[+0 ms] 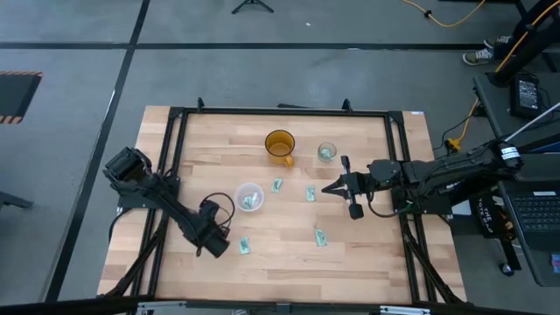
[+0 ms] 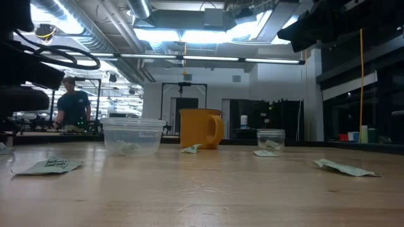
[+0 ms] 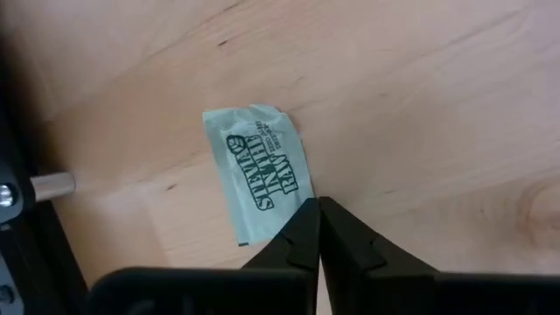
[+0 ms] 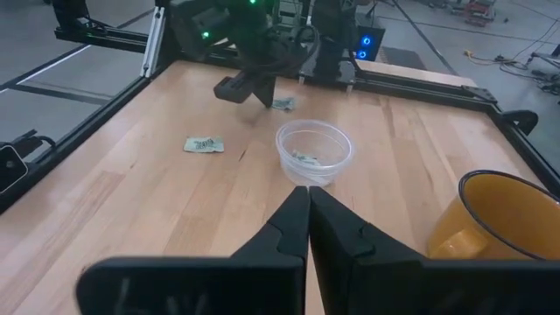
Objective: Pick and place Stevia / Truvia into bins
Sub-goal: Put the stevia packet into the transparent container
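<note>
The shut fingers of my left gripper only meet the flat packet's corner, so next I open them and pinch nearer the packet's middle (image 3: 260, 172) before carrying it to the wide cup.
Several pale green packets lie flat on the wooden table: one (image 1: 244, 246) by my left gripper, others at mid-table (image 1: 277, 185), (image 1: 311, 193) and nearer the front (image 1: 320, 235). The wide whitish cup (image 1: 249, 197) and the narrow glassy cup (image 1: 327, 152) each hold a packet. My left gripper (image 1: 229, 243) is shut and hovers over the front-left packet (image 3: 258, 166), its tips (image 3: 317, 206) above one corner. My right gripper (image 1: 325, 188) is shut and raised over mid-table, pointing toward the wide cup (image 4: 313, 153).
An amber-orange handled cup (image 1: 280, 146) stands at the far middle, left of the narrow cup. A black frame (image 1: 175, 114) runs around the table's edges. Bare wood lies along the front edge. A person (image 2: 74, 104) stands far back in the room.
</note>
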You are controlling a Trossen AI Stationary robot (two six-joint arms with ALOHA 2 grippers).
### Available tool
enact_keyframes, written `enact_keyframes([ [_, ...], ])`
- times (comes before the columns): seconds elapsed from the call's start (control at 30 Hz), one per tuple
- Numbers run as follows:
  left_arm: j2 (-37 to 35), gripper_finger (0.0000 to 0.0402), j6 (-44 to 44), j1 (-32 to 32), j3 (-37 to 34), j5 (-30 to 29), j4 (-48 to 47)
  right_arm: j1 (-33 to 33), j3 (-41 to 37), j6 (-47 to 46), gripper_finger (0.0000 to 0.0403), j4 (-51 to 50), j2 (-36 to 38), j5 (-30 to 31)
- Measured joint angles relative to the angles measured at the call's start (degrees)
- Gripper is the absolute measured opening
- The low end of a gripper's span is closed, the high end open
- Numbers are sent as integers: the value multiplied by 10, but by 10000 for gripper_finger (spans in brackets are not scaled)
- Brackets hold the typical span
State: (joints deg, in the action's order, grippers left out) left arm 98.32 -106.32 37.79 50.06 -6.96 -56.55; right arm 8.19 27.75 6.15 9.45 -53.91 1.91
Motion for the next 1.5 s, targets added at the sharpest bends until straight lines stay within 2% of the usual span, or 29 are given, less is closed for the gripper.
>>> enact_keyframes([
  [0.17,0,2,20,5,0,2,0,0,0,1,16,0,0,0],
  [0.4,-23,2,66,6,19,-27,30,0,0,1,16,1,0,0],
  [0.87,-49,3,86,5,24,-56,15,0,0,3,16,1,0,0],
  [1.0,-49,23,85,5,24,-54,15,0,0,3,16,1,0,0],
  [1.33,-50,108,65,4,13,-54,13,0,0,3,16,1,0,0],
  [1.5,-50,127,45,4,-8,-54,30,0,0,3,16,1,0,0],
])
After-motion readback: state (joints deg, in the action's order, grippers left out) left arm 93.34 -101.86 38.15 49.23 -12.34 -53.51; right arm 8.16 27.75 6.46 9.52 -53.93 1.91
